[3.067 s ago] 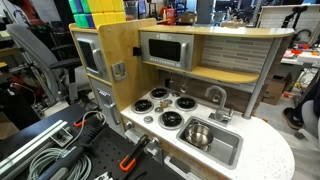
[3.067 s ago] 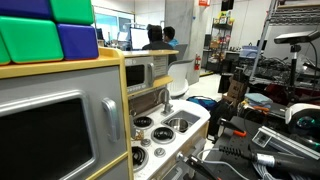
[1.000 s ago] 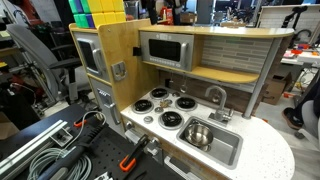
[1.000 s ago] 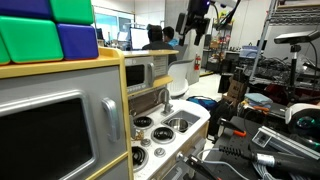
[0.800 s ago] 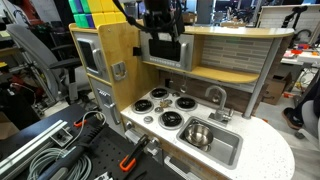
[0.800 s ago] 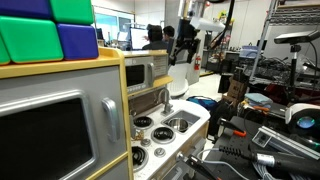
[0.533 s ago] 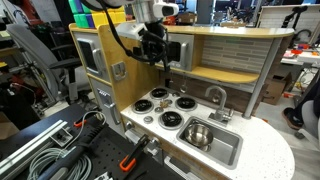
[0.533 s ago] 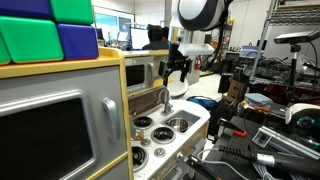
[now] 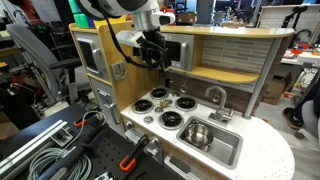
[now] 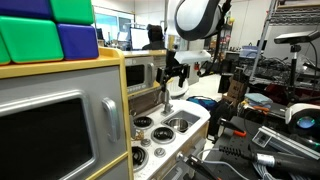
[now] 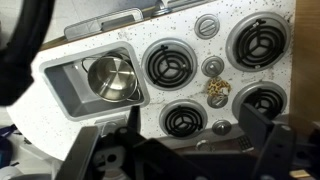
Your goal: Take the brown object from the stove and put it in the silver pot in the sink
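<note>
A brown object is lying among the black burners. Next, my gripper goes down to the middle of the stove (image 9: 165, 104) (image 11: 217, 88) and closes on that object.
The brown object (image 11: 216, 90), small and speckled, lies in the middle of the white stove (image 11: 228, 78) among four black burners. The silver pot (image 11: 112, 78) stands in the grey sink (image 11: 70, 92) beside the stove; it also shows in an exterior view (image 9: 197, 133). My gripper (image 11: 180, 150) hangs open and empty well above the stove, its dark fingers (image 11: 264, 140) spread wide at the bottom of the wrist view. In both exterior views the gripper (image 9: 165, 76) (image 10: 165, 78) is above the stove (image 9: 166, 106), in front of the microwave.
A silver-fronted microwave (image 9: 165, 50) and a shelf sit behind the stove. A curved faucet (image 9: 215, 95) stands behind the sink. A wooden side wall (image 9: 118, 70) borders the stove. Cables and tools (image 9: 60, 145) lie on the bench beside the toy kitchen.
The arm came into view from above and has moved down in front of the microwave toward the stove. The brown object and the pot have not moved.
</note>
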Robot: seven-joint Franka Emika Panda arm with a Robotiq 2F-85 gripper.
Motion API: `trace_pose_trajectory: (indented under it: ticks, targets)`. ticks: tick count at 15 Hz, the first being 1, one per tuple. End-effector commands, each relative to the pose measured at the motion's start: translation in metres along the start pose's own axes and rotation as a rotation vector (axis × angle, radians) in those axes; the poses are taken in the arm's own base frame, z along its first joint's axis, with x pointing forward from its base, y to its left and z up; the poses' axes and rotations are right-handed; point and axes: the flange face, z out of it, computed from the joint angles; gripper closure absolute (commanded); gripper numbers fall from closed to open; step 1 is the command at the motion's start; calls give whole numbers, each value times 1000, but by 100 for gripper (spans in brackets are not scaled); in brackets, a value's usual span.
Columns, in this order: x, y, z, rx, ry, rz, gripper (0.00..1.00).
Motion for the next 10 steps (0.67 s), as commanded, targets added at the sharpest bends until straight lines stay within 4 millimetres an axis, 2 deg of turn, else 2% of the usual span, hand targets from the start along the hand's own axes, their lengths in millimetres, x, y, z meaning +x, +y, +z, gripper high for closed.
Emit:
trace_pose_trajectory:
  ticks: [1,6,10]
  targets:
    - [9,-3,20,7,51,30,0]
    - [25,-16,91,-106,110,29,0]
    - [41,-44,147,-118,237,-20,0]
